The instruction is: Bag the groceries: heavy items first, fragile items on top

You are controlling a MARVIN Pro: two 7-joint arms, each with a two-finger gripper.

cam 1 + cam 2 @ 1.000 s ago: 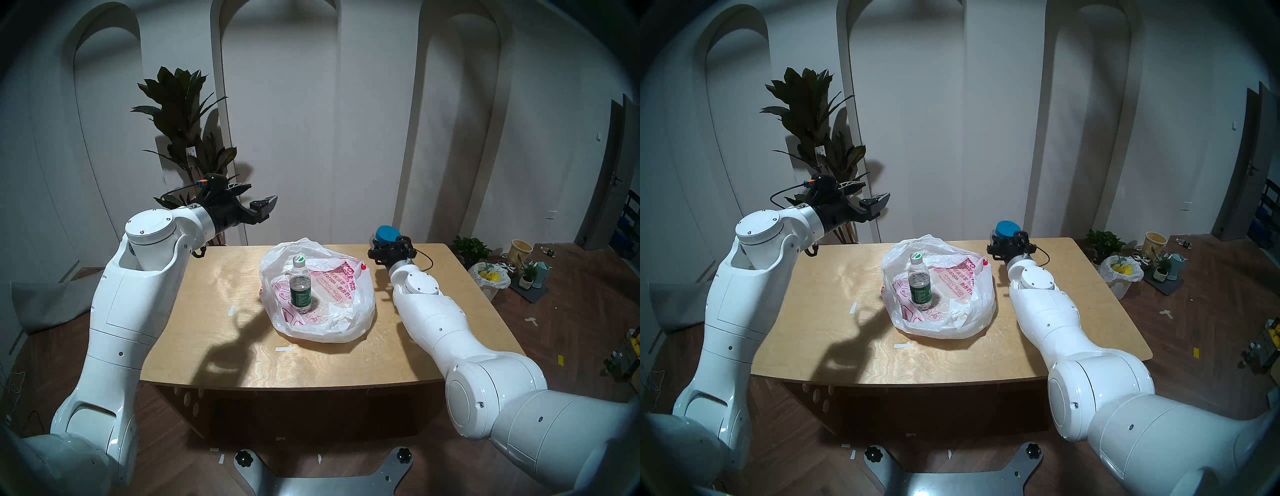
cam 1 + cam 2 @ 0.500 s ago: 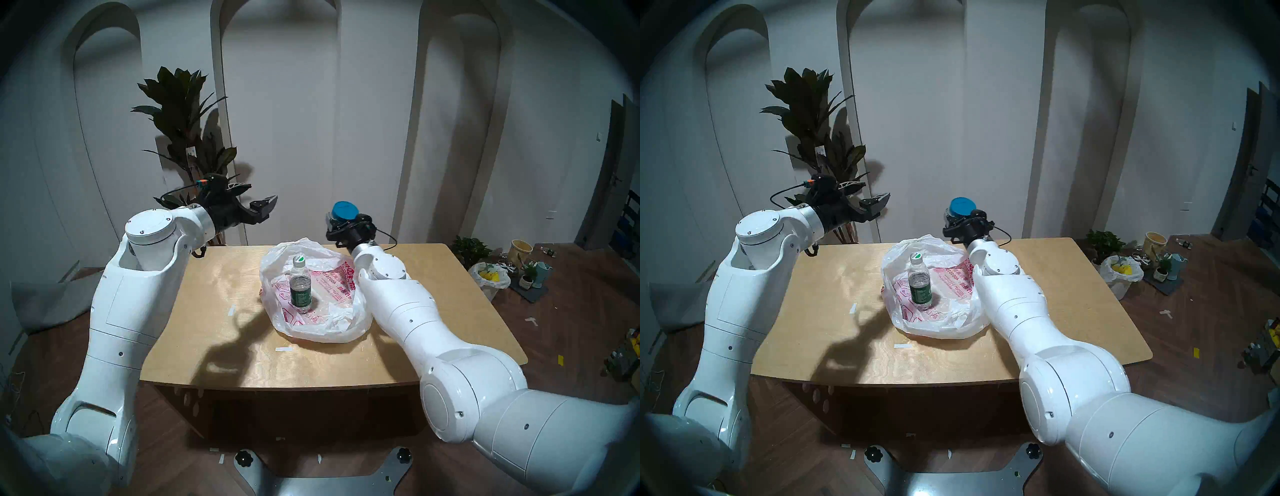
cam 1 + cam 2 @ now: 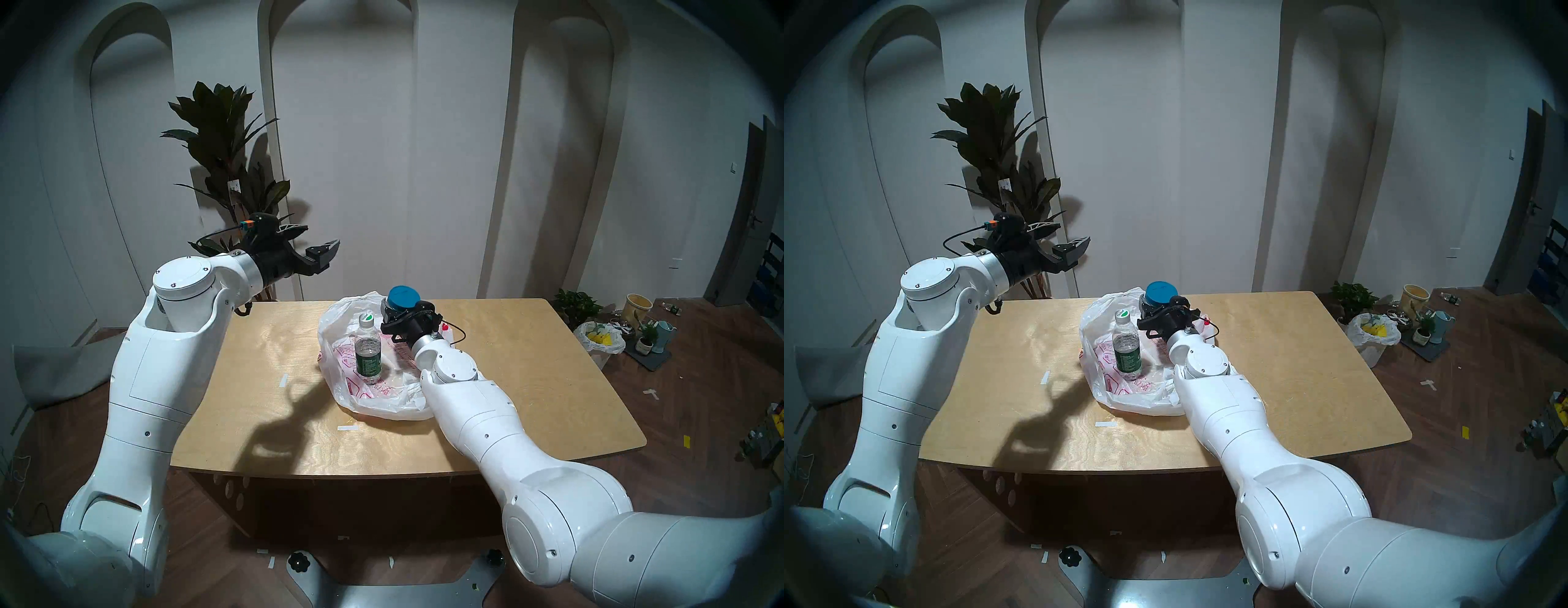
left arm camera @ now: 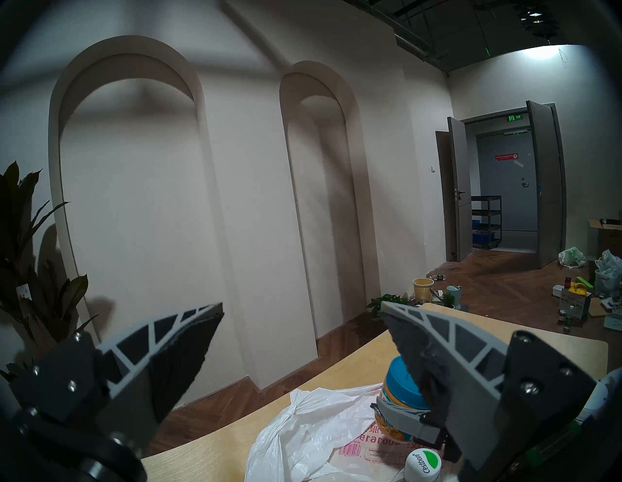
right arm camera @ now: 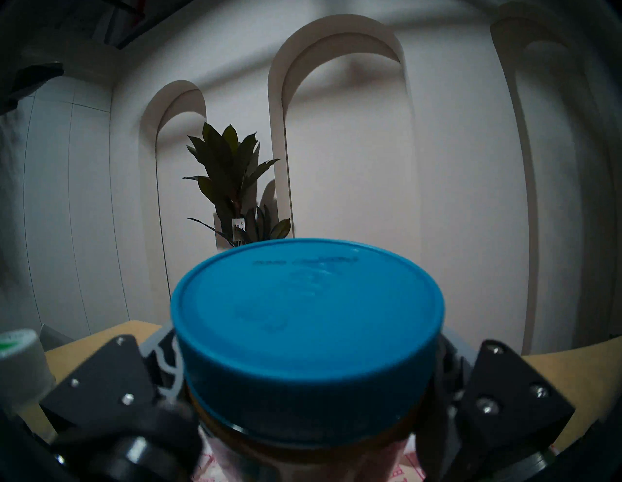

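Note:
Next, I release the tan jar from my right gripper inside the white bag, upright point(image 3: 416, 364) next to the water bottle. The jar is now held over the bag's back part.
The white bag point(image 3: 403, 395) with red-pink print lies open on the wooden table point(image 3: 275, 339). The water bottle point(image 3: 367, 352) stands upright inside it. My right gripper point(image 3: 392, 312) is shut on the tan jar with the blue lid point(image 3: 403, 296) and holds it upright over the bag's back right part, right of the bottle. The lid fills the right wrist view point(image 5: 306, 319). My left gripper point(image 3: 316, 250) is open and empty, raised above the table's back left edge. In the left wrist view the jar point(image 4: 400, 400), bag point(image 4: 303, 434) and bottle cap point(image 4: 424, 462) show below its fingers.
A tall dark plant point(image 3: 229, 170) stands behind the left arm. On the floor at the right are a smaller white bag with yellow lumps point(image 3: 600, 337), small pots and a yellow bucket point(image 3: 638, 306). White tape strips point(image 3: 283, 381) mark the table.
My right arm has swung left from the table's back right, rising then lowering, and now holds the jar over the bag. The left arm, bottle and bag have not moved.

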